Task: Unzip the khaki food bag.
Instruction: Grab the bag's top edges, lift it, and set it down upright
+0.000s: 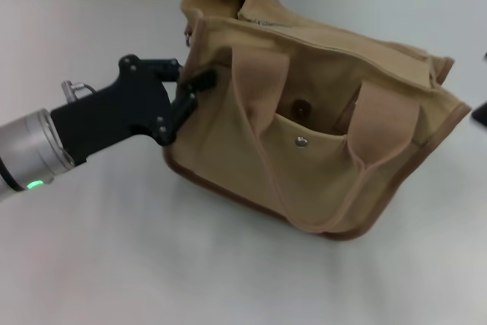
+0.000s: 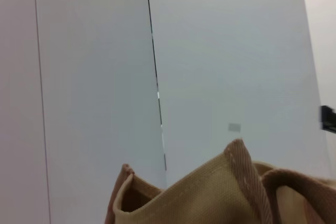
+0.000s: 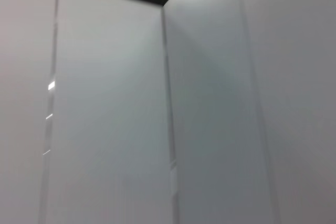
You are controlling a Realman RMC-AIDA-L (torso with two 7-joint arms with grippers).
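Observation:
My left gripper holds the khaki food bag. Next, my right gripper needs to go to the khaki food bag's top edge (image 1: pixel 265 23), to help set the bag upright.
The khaki food bag (image 1: pixel 319 135) stands on the white table, a boxy tan canvas tote with one wide handle hanging in a loop over its front, a metal snap (image 1: pixel 302 141) on the pocket and a brown button (image 1: pixel 302 104). Its top zipper (image 1: pixel 262 22) runs along the top, and the top gapes at the far left end. My left gripper (image 1: pixel 194 74) is at the bag's left end, with the corner fabric between its black fingers. The left wrist view shows only the bag's upper edge (image 2: pixel 210 192) against a wall. My right gripper is just in view at the right edge of the head view.
The white table (image 1: pixel 114 249) stretches around the bag. The dark tips of my right gripper show at the right edge of the head view. The right wrist view shows only wall panels (image 3: pixel 157 129).

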